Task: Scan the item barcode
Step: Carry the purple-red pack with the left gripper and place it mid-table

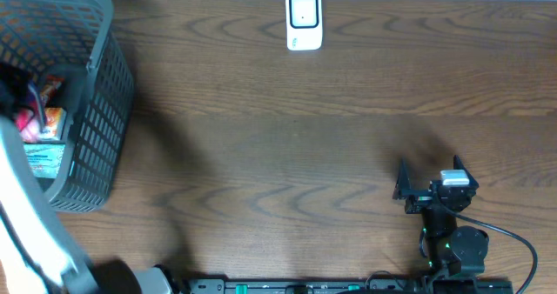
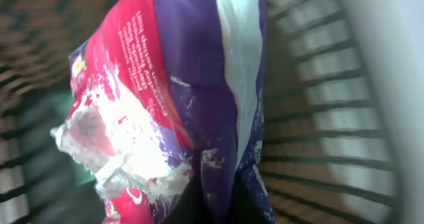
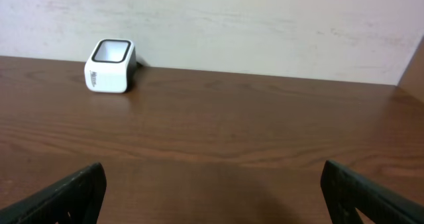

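Observation:
The purple, red and white packet, now inside the basket, will be released by my left gripper on the bare wood (image 1: 334,134) in front of the white scanner.
In the left wrist view a purple, red and white crinkled packet (image 2: 192,85) fills the frame, and my left gripper (image 2: 222,207) is shut on its lower edge inside the basket (image 2: 331,118). No barcode shows on the packet. From overhead, the left arm (image 1: 26,216) reaches into the grey mesh basket (image 1: 104,111) at the far left, and its jaws are hidden there. The white scanner (image 1: 304,21) stands at the table's back edge, also seen as the scanner (image 3: 110,66) far ahead to the left. My right gripper (image 1: 429,168) stands open over bare wood at the front right, its fingers (image 3: 73,194) wide apart.
Other packets (image 1: 48,120) lie in the basket beside the held one. The brown wooden table (image 1: 287,137) stretches between basket, scanner and right arm. A pale wall (image 3: 265,25) rises behind the scanner.

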Tool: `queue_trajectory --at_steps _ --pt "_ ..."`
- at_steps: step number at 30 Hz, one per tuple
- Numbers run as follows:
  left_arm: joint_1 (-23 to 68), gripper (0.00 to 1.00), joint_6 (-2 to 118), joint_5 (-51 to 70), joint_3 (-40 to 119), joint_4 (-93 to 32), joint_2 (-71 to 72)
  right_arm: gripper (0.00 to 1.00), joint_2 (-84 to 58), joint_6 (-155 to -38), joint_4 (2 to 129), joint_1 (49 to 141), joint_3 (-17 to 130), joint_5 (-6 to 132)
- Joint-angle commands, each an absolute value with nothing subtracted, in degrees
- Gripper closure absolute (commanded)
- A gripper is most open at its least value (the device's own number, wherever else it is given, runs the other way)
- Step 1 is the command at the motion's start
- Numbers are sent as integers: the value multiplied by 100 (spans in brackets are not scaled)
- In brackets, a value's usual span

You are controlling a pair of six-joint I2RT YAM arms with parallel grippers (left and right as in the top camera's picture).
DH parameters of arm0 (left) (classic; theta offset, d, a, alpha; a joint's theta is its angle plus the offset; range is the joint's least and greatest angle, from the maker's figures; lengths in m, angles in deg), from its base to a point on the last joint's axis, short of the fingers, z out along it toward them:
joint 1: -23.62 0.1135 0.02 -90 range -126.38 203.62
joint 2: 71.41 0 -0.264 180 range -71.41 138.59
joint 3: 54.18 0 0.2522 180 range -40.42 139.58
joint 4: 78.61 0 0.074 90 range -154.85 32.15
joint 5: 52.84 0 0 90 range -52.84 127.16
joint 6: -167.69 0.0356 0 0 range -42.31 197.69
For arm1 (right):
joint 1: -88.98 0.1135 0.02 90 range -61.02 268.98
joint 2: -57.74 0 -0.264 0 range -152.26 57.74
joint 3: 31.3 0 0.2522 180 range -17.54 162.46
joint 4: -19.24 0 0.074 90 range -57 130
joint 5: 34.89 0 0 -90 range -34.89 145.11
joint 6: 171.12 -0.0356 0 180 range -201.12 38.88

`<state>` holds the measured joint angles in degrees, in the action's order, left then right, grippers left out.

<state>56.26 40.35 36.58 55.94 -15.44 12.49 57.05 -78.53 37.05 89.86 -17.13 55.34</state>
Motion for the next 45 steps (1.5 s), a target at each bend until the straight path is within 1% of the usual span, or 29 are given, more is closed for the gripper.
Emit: queue_trajectory --at_steps 1,4,6,9,14,16,21,24,27,33,34,35,36,37,38,39,40,45 --pt "5497 93 3818 2235 5734 -1859 571 1 5736 -7785 3729 8942 -1722 5543" --pt "4982 93 3853 1426 5734 -2045 134 1 5736 -7785 3732 8945 -1722 5545" --pt "4510 93 4041 1256 5732 -2023 -23 1 5736 -7785 3729 8942 -1722 5545" --pt "3476 93 4664 1230 5732 -1870 -137 1 5736 -7785 3729 8942 -1722 5543" --pt "1467 93 5726 1243 5570 -1562 36 1 5736 -7785 3732 8945 -1722 5545" --pt "685 93 5975 1459 5411 -1483 235 1 5736 -7785 3729 8945 -1722 5543" --pt "-754 93 5989 2790 5085 -1162 1033 1 5736 -7785 3729 8942 -1722 5543" --pt "-1335 92 5982 3195 4949 -1159 1734 1 5736 -7785 3729 8942 -1722 5545" --pt "-1619 93 5962 3278 4949 -1293 2348 1 5736 -7785 3729 8945 -1722 5545" --pt "-1798 92 5941 3273 4949 -2119 3395 1 5736 -7785 3729 8945 -1722 5543" --pt "-1796 74 5943 3273 4949 -2248 3518 1 5736 -7785 3729 8945 -1722 5543" --pt "-1790 53 5943 3273 4949 -2335 3583 1 5736 -7785 3729 8945 -1722 5543" --pt "-1772 29 5945 3276 4949 -2399 3609 1 5736 -7785 3729 8945 -1722 5545" --pt "-1748 10 5945 3276 4949 -2445 3609 1 5736 -7785 3729 8945 -1722 5543" --pt "-1720 3 5945 3276 4986 -2447 3577 1 5736 -7785 3729 8942 -1722 5543" --pt "-1672 0 5945 3276 5052 -2412 3531 1 5736 -7785 3729 8945 -1722 5545" --pt "-1610 2 5945 3276 5142 -2348 3452 1 5736 -7785 3729 8945 -1722 5543" --pt "-1095 2 5947 3276 5623 -2007 2718 1 5736 -7785 3729 8945 -1722 5545"
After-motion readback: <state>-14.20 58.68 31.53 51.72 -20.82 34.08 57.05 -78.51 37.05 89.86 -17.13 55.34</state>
